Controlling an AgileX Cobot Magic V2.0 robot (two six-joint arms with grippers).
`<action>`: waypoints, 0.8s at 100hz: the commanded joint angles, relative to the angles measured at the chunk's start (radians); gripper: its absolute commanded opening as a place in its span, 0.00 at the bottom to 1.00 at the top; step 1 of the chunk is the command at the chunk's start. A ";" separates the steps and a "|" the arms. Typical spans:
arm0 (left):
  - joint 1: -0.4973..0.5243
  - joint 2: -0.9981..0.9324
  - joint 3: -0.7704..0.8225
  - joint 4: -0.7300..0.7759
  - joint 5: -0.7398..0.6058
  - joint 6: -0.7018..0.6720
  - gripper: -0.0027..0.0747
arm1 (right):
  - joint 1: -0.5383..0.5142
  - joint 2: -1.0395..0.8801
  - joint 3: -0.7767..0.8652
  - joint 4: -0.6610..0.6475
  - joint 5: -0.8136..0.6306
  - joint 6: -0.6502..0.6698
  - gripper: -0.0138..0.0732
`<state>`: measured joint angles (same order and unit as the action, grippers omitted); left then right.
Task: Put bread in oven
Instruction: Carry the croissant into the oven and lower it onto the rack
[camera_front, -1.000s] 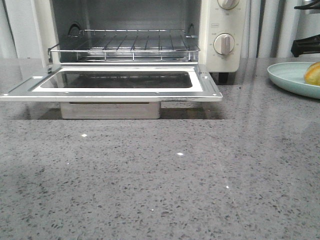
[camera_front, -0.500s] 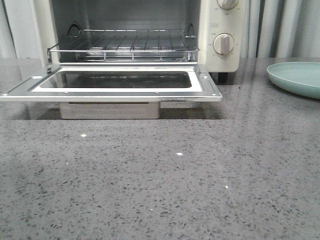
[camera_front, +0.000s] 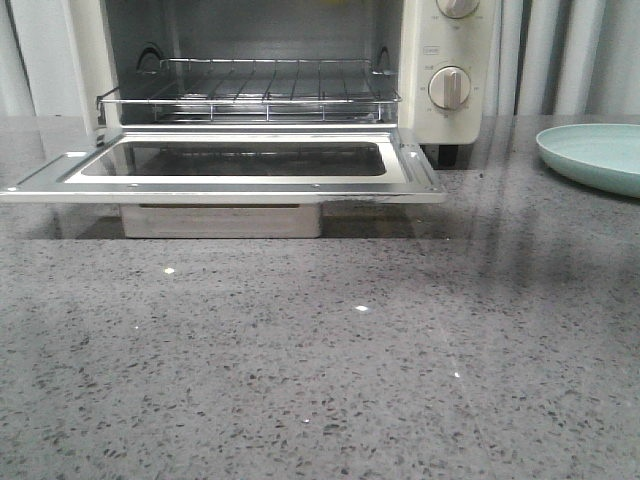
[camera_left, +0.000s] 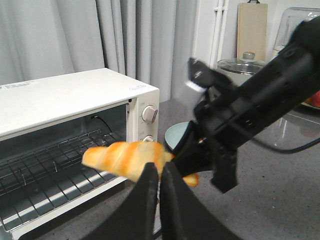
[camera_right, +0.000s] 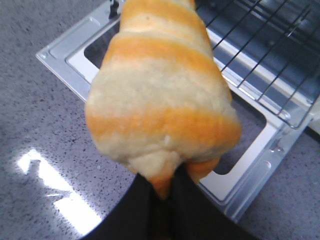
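I should use my right gripper to set the bread down and let go of it on the middle of the oven's wire rack (camera_front: 266, 64) (camera_right: 248, 31). The bread is now in the air above the open door.
The bread (camera_right: 160, 95), a golden-orange croissant roll with pale bands, is held in my shut right gripper (camera_right: 162, 192) in the air above the oven's open drop-down door (camera_right: 260, 165), near the wire rack (camera_right: 260, 45). The left wrist view shows the same bread (camera_left: 125, 157) held by the black right arm (camera_left: 260, 105) beside the cream-white oven (camera_left: 75, 95). My left gripper (camera_left: 160, 167) is shut and empty, hanging in front of the bread. In the front view the oven (camera_front: 425, 100) stands open with its rack (camera_front: 250, 90) bare; neither gripper shows there, and of the bread only a sliver at the top edge.
A pale green plate (camera_front: 600, 155) lies empty on the grey speckled counter right of the oven. A lidded glass pot (camera_left: 245, 62) and a wooden board (camera_left: 251, 25) stand at the back by grey curtains. The open door (camera_front: 240, 185) juts out over the counter.
One second ago the bread lay on the green plate with a black gripper above it. Both have since left the front view, but for a sliver of the bread at its top edge, and the plate is empty.
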<state>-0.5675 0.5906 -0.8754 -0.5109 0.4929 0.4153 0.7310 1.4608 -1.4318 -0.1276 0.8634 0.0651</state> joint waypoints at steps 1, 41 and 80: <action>0.004 0.002 -0.032 -0.018 -0.050 -0.006 0.01 | 0.001 0.050 -0.082 -0.054 -0.061 -0.009 0.10; 0.004 0.001 -0.032 -0.023 -0.005 -0.006 0.01 | -0.021 0.397 -0.471 -0.269 0.044 0.002 0.10; 0.004 -0.027 -0.031 -0.023 0.008 -0.006 0.01 | -0.088 0.454 -0.560 -0.290 0.012 0.087 0.16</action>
<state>-0.5675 0.5624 -0.8754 -0.5109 0.5613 0.4153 0.6541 1.9693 -1.9545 -0.3779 0.9376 0.1268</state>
